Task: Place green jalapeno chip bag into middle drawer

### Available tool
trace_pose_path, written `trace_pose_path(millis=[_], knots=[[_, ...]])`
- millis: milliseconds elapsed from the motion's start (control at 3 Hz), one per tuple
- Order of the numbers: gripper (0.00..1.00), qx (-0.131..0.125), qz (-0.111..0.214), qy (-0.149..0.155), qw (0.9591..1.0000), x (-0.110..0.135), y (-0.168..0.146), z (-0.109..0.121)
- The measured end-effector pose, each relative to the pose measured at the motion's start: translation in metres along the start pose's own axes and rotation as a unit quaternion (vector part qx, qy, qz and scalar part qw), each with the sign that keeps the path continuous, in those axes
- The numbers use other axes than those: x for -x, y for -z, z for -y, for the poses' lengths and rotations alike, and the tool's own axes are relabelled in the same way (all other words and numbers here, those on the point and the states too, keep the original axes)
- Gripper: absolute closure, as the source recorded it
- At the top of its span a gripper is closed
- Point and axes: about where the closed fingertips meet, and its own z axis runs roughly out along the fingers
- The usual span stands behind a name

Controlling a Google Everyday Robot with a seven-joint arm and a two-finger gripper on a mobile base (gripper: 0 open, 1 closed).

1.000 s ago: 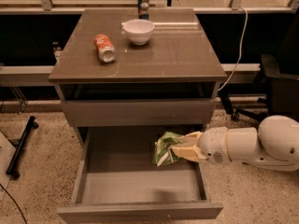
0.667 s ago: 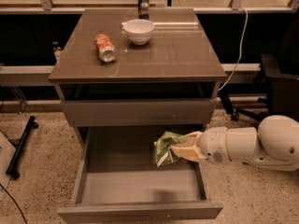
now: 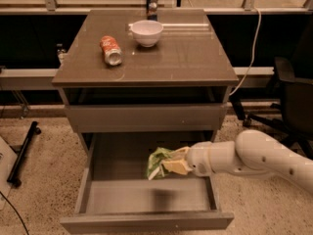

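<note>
Next, I release the green jalapeno chip bag, which hangs above the drawer floor now, on the middle drawer's bottom, toward the plain front (image 3: 148, 191).
The green jalapeno chip bag (image 3: 158, 161) is held in my gripper (image 3: 173, 164), which is shut on its right side. The arm comes in from the right over the drawer's right wall. The bag hangs above the floor of the open middle drawer (image 3: 146, 196), over its right-centre part, casting a shadow on the drawer floor below. The drawer is pulled out wide, with tall side walls and a plain front.
The cabinet top (image 3: 186, 58) carries an orange-red soda can (image 3: 111, 50) lying on its side and a white bowl (image 3: 146, 32). The shallower drawer (image 3: 145, 116) above is closed. A black chair (image 3: 293, 102) stands at the right, a black stand leg (image 3: 22, 153) on the floor at the left.
</note>
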Motion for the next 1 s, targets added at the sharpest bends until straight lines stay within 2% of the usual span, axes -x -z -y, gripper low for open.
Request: trace_pose_path(millis=[667,1000], knots=[[1.00,0.012,-0.037,-0.060,0.9975,-0.060,-0.080,0.023],[1.00,0.016,-0.059,-0.086,0.9944,-0.093,-0.102,0.025]])
